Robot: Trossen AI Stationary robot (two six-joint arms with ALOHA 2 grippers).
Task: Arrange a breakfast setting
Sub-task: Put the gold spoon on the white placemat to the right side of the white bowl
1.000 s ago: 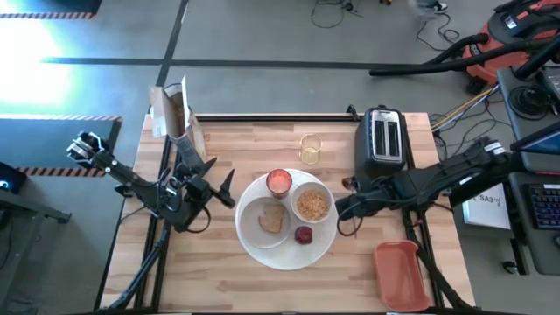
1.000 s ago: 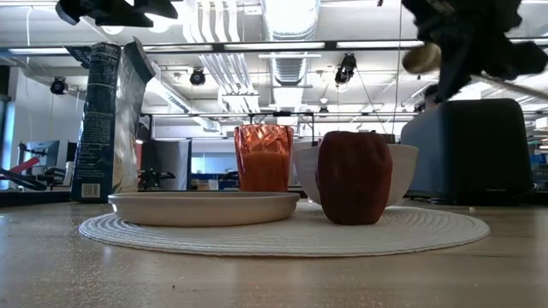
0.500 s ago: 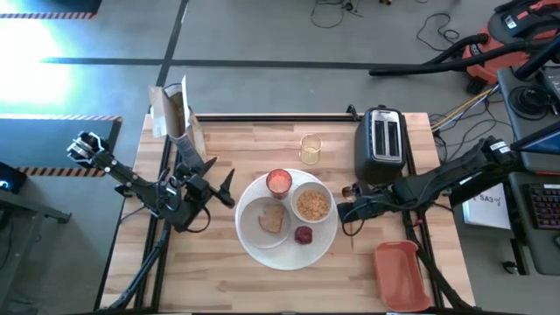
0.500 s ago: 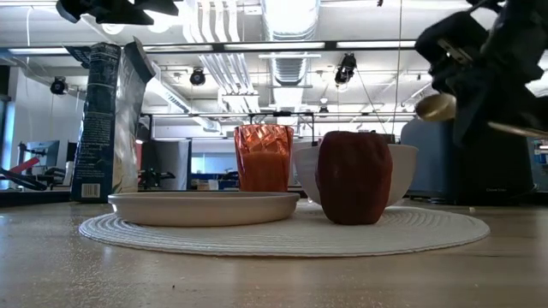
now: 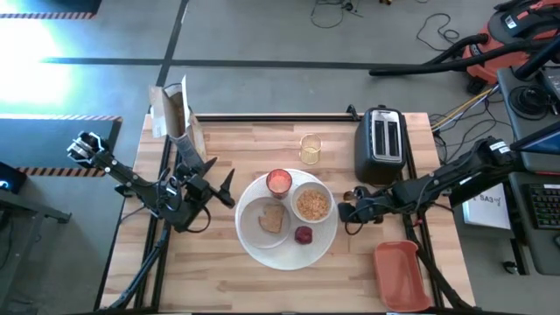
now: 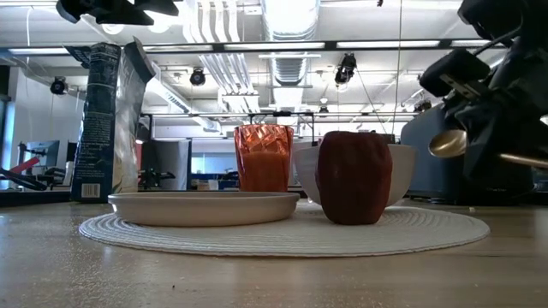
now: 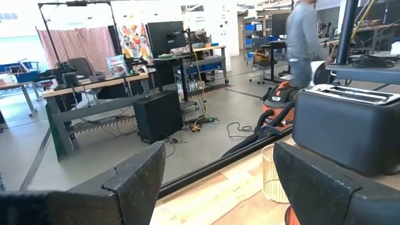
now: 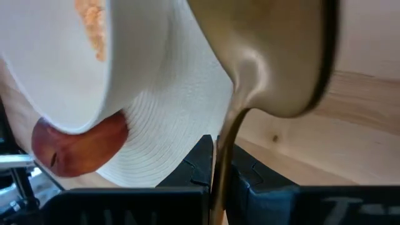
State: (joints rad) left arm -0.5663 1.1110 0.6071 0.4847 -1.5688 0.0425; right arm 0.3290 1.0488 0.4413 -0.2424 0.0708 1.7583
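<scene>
The robot's left gripper should next close on the outer edge [image 5: 241, 234] of the round white placemat, beside the white plate with the toast slice.
The large round white placemat [image 5: 254, 249], ribbed and woven, lies at the table's middle. On it stand the white plate [image 5: 259, 210] with the brown toast slice [image 5: 272, 219], the white bowl [image 5: 311, 204] of cereal, the pink-red cup [image 5: 278, 181] and the small dark-red fruit [image 5: 304, 234]. My right gripper [image 5: 348, 210] is just right of the placemat, shut on the gold spoon [image 6: 448, 143], above the table. My left gripper [image 5: 217, 187] is open and empty, left of the placemat. My right gripper pinches the spoon's thin handle [image 8: 220, 164] between its two fingers [image 8: 195, 166]. The fingers come from the table's right and point down across the spoon. The spoon's bowl [image 8: 275, 56] sticks out ahead of the fingers. The spoon is lifted clear of the table.
A black toaster [image 5: 382, 140] stands at the far right, a yellow glass [image 5: 310, 149] beside it. A cereal box [image 5: 175, 114] stands at the far left. A pink-red tray [image 5: 401, 273] lies at the near right. A person [image 7: 303, 37] walks beyond the table.
My right gripper has gone down and a little toward the table's near edge with the spoon. The spoon's bowl has sunk from above the white bowl's rim to about the rim's height, clear of the table.
</scene>
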